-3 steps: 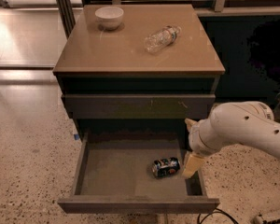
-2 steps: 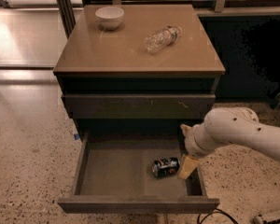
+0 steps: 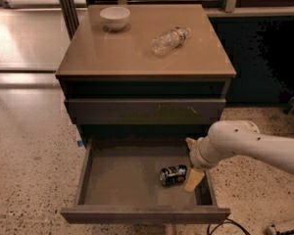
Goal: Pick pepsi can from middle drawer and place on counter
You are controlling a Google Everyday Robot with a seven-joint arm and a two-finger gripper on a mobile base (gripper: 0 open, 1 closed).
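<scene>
I should next move my gripper over the pepsi can in the open middle drawer, and then close it around the middle of the can's body (image 3: 174, 175).
The pepsi can (image 3: 173, 175) lies on its side on the grey floor of the open middle drawer (image 3: 117, 180), towards the right. My gripper (image 3: 191, 161) reaches into the drawer from the right, just right of the can. It is open, and its lower pale fingertip (image 3: 193, 179) sits next to the can's end. The other finger (image 3: 190, 143) is nearer the drawer's back. The can is not held. The tan counter (image 3: 122, 53) tops the cabinet above.
A white bowl (image 3: 114, 17) and a clear water bottle (image 3: 170, 40) lying on its side are on the counter. A closed upper drawer front (image 3: 144, 110) with pale scratch marks sits above the open drawer. Speckled floor (image 3: 29, 180) surrounds the cabinet.
My arm has moved a little left and down inside the drawer, bringing the gripper closer to the can. The can has not moved.
</scene>
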